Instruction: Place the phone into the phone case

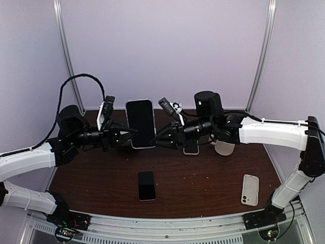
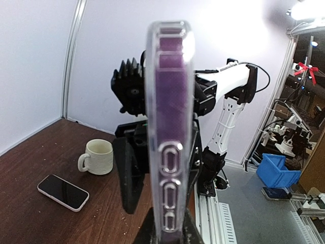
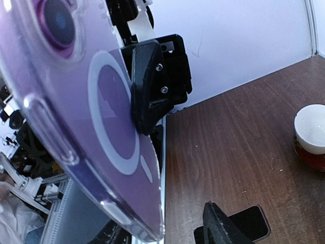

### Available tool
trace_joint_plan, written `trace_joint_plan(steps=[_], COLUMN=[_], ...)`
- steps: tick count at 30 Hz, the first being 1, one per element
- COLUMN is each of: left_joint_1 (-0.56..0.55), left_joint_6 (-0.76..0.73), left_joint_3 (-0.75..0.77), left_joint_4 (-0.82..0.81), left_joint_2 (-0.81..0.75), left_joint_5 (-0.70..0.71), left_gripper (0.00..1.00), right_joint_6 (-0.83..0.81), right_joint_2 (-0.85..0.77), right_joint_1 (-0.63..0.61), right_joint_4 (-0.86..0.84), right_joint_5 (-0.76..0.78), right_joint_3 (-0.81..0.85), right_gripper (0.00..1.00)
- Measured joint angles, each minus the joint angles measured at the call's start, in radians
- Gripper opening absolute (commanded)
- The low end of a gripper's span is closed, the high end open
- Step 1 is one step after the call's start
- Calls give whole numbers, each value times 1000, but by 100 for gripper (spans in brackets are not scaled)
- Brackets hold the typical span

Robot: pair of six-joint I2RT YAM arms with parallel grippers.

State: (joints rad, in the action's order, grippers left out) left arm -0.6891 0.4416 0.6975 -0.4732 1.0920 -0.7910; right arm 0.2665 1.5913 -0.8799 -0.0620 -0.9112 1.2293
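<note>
The robot's right gripper is at an angle at the purple phone's lower corner, so it should straighten and pinch the phone's side edge higher (image 1: 153, 122) before the left gripper opens.
A purple phone (image 1: 140, 123) stands upright above the table, screen toward the top camera. A clear phone case (image 2: 170, 127) wraps its edge, and the back of the case (image 3: 101, 127) shows a white ring. My left gripper (image 1: 131, 133) is shut on the phone's lower left edge; its fingers (image 2: 189, 229) pinch the case from both sides. My right gripper (image 1: 158, 137) is at the phone's right edge with its jaws apart. One of its fingers (image 3: 221, 226) is off the case; the other is hidden behind the phone.
A black phone (image 1: 146, 185) lies flat near the front middle. Another phone (image 1: 191, 147) lies under the right arm, beside a white mug (image 1: 223, 147). A white phone or case (image 1: 250, 189) lies at the front right. The metal rail (image 1: 167, 223) runs along the near edge.
</note>
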Motion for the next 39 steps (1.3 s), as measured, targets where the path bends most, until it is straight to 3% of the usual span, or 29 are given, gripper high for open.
trace_joint_plan(steps=[3, 4, 8, 9, 12, 15, 18, 22, 26, 29, 34, 39], left_joint_1=[0, 0, 5, 5, 5, 2, 2, 2, 2, 2, 2, 2], left_joint_6=[10, 12, 60, 66, 68, 49, 35, 27, 23, 23, 23, 32], left_joint_3=[0, 0, -1, -1, -1, -2, -2, -2, -2, -2, -2, -2], left_joint_4=[-22, -27, -25, -25, -25, -27, -27, -27, -27, -27, -27, -26], left_joint_2=[0, 0, -1, -1, -1, -1, -2, -2, -2, -2, -2, -2], left_joint_5=[2, 3, 19, 23, 24, 24, 24, 24, 24, 24, 23, 20], left_gripper=[0, 0, 0, 0, 0, 0, 0, 0, 0, 0, 0, 0], right_joint_6=[17, 14, -21, -31, -53, -47, -50, -60, -78, -92, -95, -106], right_joint_2=[0, 0, 0, 0, -1, -3, -10, -24, -46, -51, -50, -50], right_joint_1=[-11, -13, -17, -18, -18, -19, -20, -20, -19, -20, -20, -19], right_joint_4=[-47, -54, -77, -77, -70, -43, -11, 29, 71, 79, 69, 72], right_joint_5=[0, -1, -1, -1, 8, 21, 28, 40, 58, 75, 93, 103], right_joint_3=[3, 3, 2, 2, 2, 3, 4, 5, 34, 80, 120, 121], right_gripper=[19, 3, 0, 1, 31, 49, 58, 59, 48, 34, 1, 0])
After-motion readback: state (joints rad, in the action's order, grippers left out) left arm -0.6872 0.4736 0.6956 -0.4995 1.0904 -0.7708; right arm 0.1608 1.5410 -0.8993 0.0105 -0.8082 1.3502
